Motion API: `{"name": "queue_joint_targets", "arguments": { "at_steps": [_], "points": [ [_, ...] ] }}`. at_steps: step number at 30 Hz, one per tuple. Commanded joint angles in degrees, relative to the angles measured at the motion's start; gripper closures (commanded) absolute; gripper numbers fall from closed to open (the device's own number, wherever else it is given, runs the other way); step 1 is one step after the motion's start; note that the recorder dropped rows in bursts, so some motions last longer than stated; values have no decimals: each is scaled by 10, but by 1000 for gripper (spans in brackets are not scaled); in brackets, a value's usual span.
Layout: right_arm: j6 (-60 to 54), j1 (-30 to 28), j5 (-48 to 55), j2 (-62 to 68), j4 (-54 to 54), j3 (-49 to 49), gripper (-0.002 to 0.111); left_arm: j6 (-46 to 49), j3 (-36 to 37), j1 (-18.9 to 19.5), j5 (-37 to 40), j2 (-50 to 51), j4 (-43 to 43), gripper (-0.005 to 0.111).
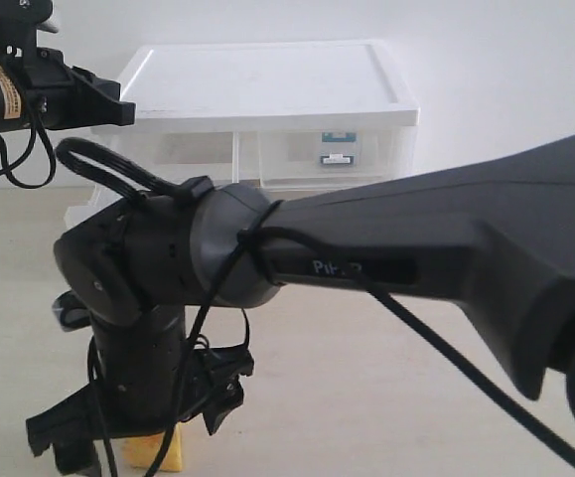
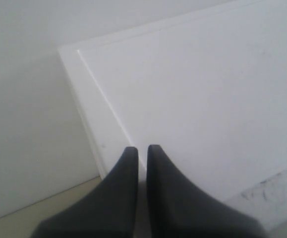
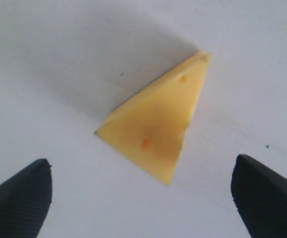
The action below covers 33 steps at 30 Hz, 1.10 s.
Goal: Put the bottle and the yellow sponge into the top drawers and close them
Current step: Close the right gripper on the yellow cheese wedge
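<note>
My right gripper needs to grip around the wide end of the yellow sponge [image 1: 154, 452] [image 3: 156, 120], because the sponge needs to go into the open top drawer.
The yellow sponge [image 3: 158, 129], a cheese-like wedge, lies on the pale tabletop. My right gripper [image 3: 141, 171] hangs over it, open, with its fingers [image 3: 19, 198] wide on either side and not touching it. In the exterior view only a sliver of the sponge [image 1: 163, 455] shows under that gripper [image 1: 143, 442]. A blue-teal label of the bottle [image 1: 337, 139] shows through the right top drawer [image 1: 335, 157], which looks closed. The left top drawer [image 1: 198, 151] is partly hidden by my right arm. My left gripper [image 2: 143, 148] is shut and empty above the cabinet top's left corner [image 2: 91, 114].
The right arm [image 1: 416, 248] crosses the whole foreground and hides the cabinet's lower drawers. The white cabinet top [image 1: 267, 79] stands against the back wall. A pale translucent piece [image 1: 80, 211] juts out at the cabinet's lower left; I cannot tell what it is.
</note>
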Motion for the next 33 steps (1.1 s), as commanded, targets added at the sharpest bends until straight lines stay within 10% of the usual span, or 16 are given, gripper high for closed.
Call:
{"name": "queue_joint_targets", "arguments": {
  "at_steps": [1,12,19,23,33],
  "points": [
    [58,-19,-25,8,-3,-3,26,3,-1,1,15,2,-4,103],
    [67,-19,-51,36,13,-3,28,2,-1,1,15,2,-4,103],
    [48,-19,-3,37,13,-3,55,2,-1,1,15,2,-4,103],
    [21,-19,5,37,12,-3,108,2,-1,1,18,2,-4,103],
    [-76,-16,31,15,-15,-3,108,2,-1,1,20,2,-4,103]
  ]
}}
